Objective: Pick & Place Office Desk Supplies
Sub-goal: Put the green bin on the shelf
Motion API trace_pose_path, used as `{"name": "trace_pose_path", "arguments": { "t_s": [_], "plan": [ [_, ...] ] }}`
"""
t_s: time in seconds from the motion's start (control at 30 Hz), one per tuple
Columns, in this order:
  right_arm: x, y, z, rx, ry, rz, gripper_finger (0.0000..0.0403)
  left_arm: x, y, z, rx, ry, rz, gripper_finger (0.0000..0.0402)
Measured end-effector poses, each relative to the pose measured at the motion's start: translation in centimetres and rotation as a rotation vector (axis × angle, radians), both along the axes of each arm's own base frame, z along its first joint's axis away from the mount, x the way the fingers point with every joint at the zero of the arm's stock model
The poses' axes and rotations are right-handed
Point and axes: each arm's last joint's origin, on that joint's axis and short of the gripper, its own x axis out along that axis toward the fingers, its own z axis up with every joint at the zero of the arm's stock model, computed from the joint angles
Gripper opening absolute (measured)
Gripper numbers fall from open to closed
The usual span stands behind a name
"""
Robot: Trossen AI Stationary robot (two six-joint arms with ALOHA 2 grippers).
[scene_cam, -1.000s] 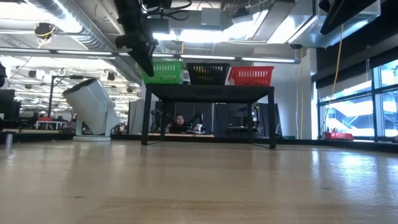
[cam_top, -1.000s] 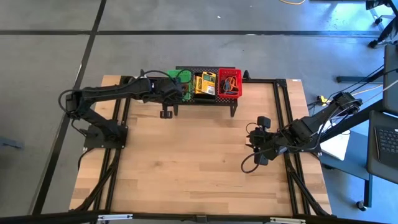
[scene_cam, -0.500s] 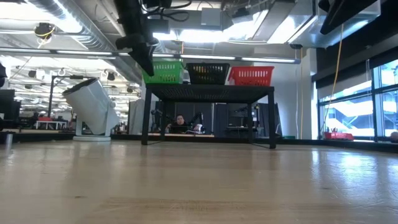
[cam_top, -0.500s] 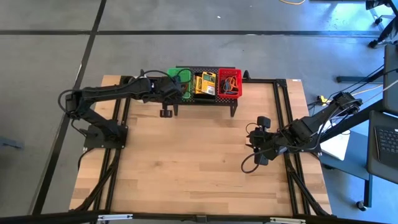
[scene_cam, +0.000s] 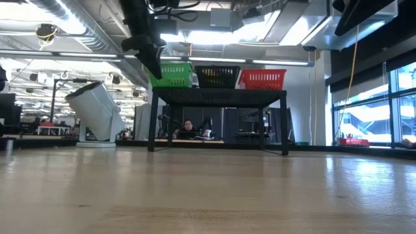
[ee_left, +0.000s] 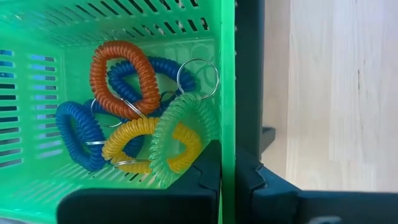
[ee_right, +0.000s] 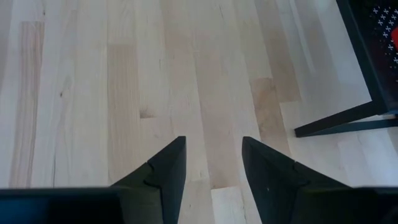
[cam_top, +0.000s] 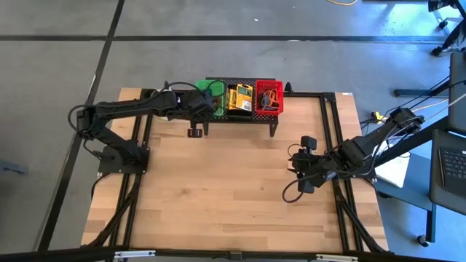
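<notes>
The robot's left gripper is holding the green basket's side too close to one end, so it should open, lift and grab the basket's rim nearer its middle [ee_left: 228,84].
A green basket [cam_top: 210,88] stands at the left end of the black mesh shelf [cam_top: 240,115], next to a black basket with yellow boxes [cam_top: 241,96] and a red basket [cam_top: 268,98] with loops. The green basket [ee_left: 124,37] holds coiled loops [ee_left: 134,118] in orange, blue, yellow and pale green, with key rings. My left gripper [ee_left: 228,165] reaches over this basket's left end [scene_cam: 154,70] and is shut on its wall. My right gripper [ee_right: 212,146] is open above bare wood at the table's right side [cam_top: 294,166]. My left gripper pinches the green basket's side wall [ee_left: 227,140], one finger [ee_left: 208,174] inside the basket and one [ee_left: 249,180] outside. It comes from above, pointing down. The basket stays upright with its bottom on the shelf.
The shelf stands on thin black legs [ee_right: 339,121] at the table's far edge. Bare wood [cam_top: 233,189] spreads between the two arms. The low view shows a white machine [scene_cam: 96,110] on the table's far left part, left of the shelf, and a person [scene_cam: 188,127] far off beyond the table.
</notes>
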Motion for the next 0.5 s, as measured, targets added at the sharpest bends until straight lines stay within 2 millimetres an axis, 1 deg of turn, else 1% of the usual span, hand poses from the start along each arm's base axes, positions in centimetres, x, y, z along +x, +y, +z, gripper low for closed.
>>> {"name": "trace_pose_path", "arguments": {
  "t_s": [0.17, 0.5],
  "plan": [
    [0.07, 0.05, 0.05, -0.005, -0.007, 0.014, 0.0158, 0.34, 0.11, 0.21, 0.010, -0.046, 0.007, 0.0003],
    [0.14, 0.08, 0.08, -0.005, -0.012, 0.020, 0.0158, 0.23, 0.06, 0.15, -0.015, -0.054, 0.043, 0.0005]
  ]
}}
